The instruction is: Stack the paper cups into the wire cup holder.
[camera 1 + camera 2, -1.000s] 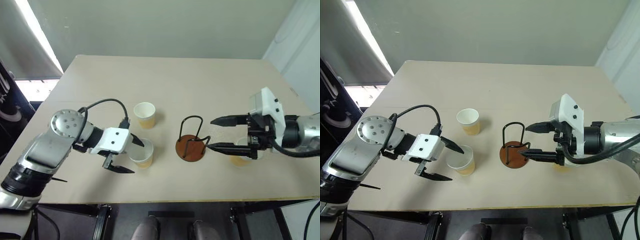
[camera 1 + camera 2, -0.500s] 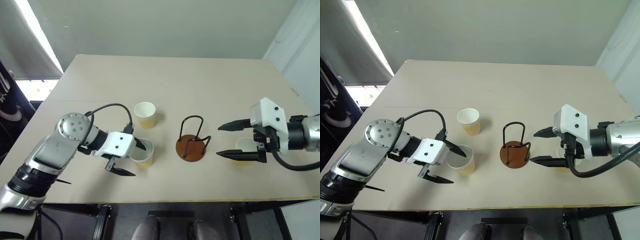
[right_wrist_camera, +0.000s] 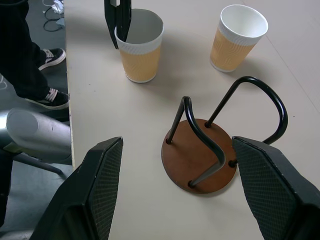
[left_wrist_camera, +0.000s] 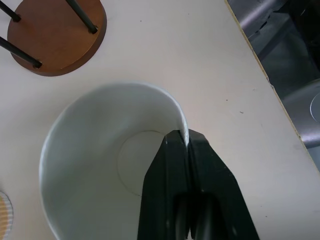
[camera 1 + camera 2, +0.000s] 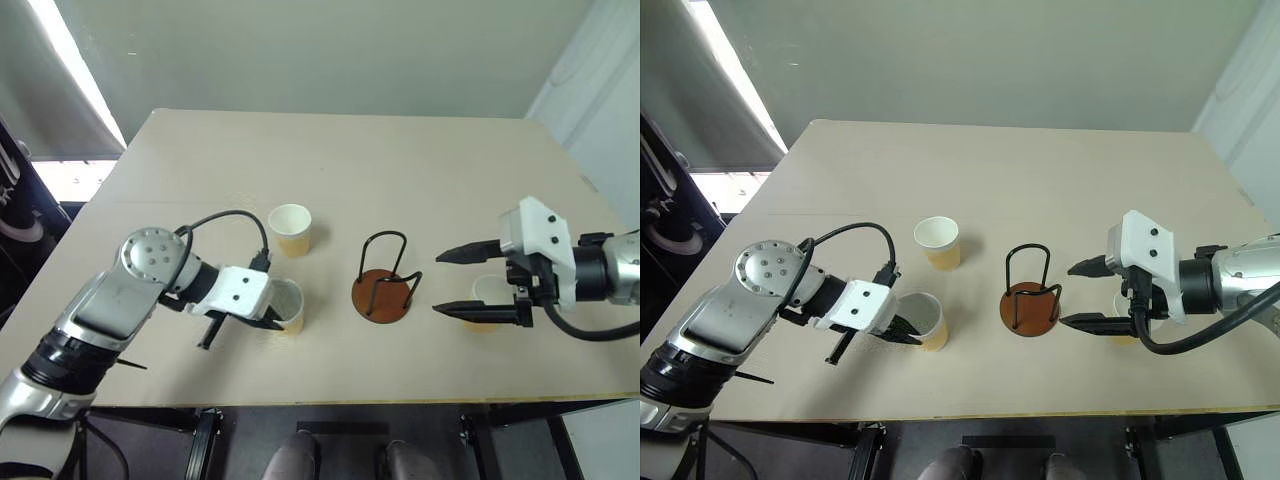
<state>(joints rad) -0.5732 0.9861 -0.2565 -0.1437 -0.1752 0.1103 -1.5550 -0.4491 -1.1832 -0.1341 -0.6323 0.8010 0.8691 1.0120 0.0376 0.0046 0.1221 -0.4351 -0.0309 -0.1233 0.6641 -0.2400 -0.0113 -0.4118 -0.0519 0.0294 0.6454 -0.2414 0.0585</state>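
My left gripper is going to let go of the paper cup above the round brown base (image 5: 383,294) (image 4: 57,33), so that it will drop between the holder's black wire loops.
My left gripper (image 5: 266,320) is shut on the rim wall of the nearest paper cup (image 5: 288,306), one finger inside and one outside. This cup (image 4: 100,165) stands upright on the table, left of the wire cup holder (image 5: 383,290). A second paper cup (image 5: 290,230) stands farther back. My right gripper (image 5: 440,284) is open just right of the holder, fingers pointing at it. A third paper cup (image 5: 487,296) sits on the table below that gripper, partly hidden. The holder (image 3: 200,160) holds no cup.
The beige table (image 5: 340,160) has free room behind the cups and the holder. Its front edge (image 5: 330,404) runs close to the near cup. A person's dark trousers and shoes (image 3: 47,57) stand beyond the table's front edge.
My left gripper has gone from wide open around the near cup to shut on its rim. The right gripper has stayed open and roughly in place.
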